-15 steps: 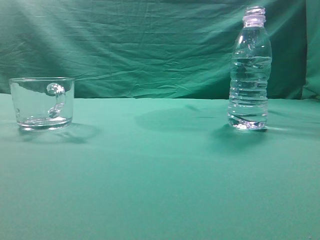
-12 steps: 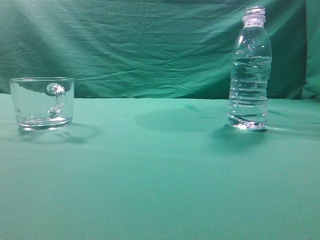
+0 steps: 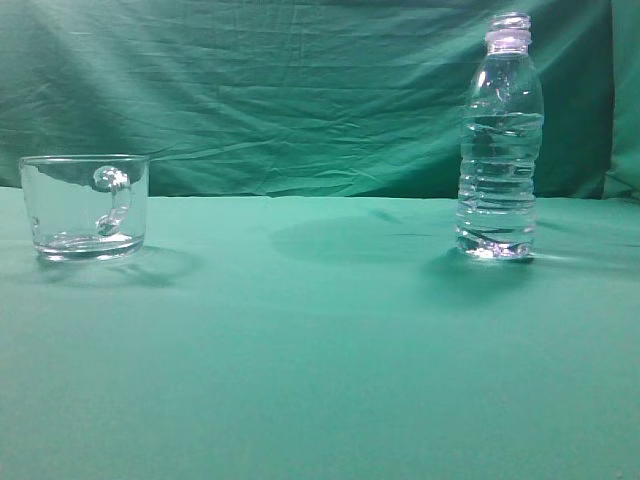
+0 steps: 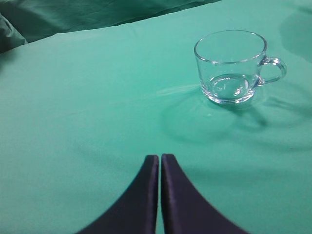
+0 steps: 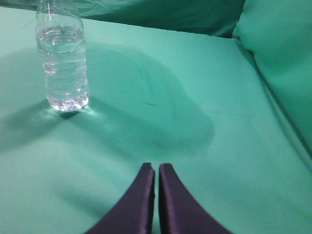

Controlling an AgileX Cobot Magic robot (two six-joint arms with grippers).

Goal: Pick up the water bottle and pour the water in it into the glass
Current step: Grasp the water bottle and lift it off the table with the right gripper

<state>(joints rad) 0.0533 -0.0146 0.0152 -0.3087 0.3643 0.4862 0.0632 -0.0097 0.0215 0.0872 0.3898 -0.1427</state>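
Next, my right gripper needs to go to the water bottle's ribbed middle (image 3: 498,165) (image 5: 65,61), a little below the water's surface, and close there.
The water bottle (image 3: 500,140) stands upright at the right of the green table, uncapped, with the water (image 3: 498,180) filling most of it. It also shows in the right wrist view (image 5: 62,58), far ahead and left of my right gripper (image 5: 156,168), which is shut and empty. The glass (image 3: 85,205), a clear mug with a handle, stands at the left and holds nothing. In the left wrist view the glass (image 4: 231,66) sits ahead and right of my left gripper (image 4: 160,158), which is shut and empty. Neither gripper shows in the exterior view.
A green cloth covers the table (image 3: 320,350) and hangs as a backdrop (image 3: 280,90). Folded green cloth rises at the right of the right wrist view (image 5: 278,53).
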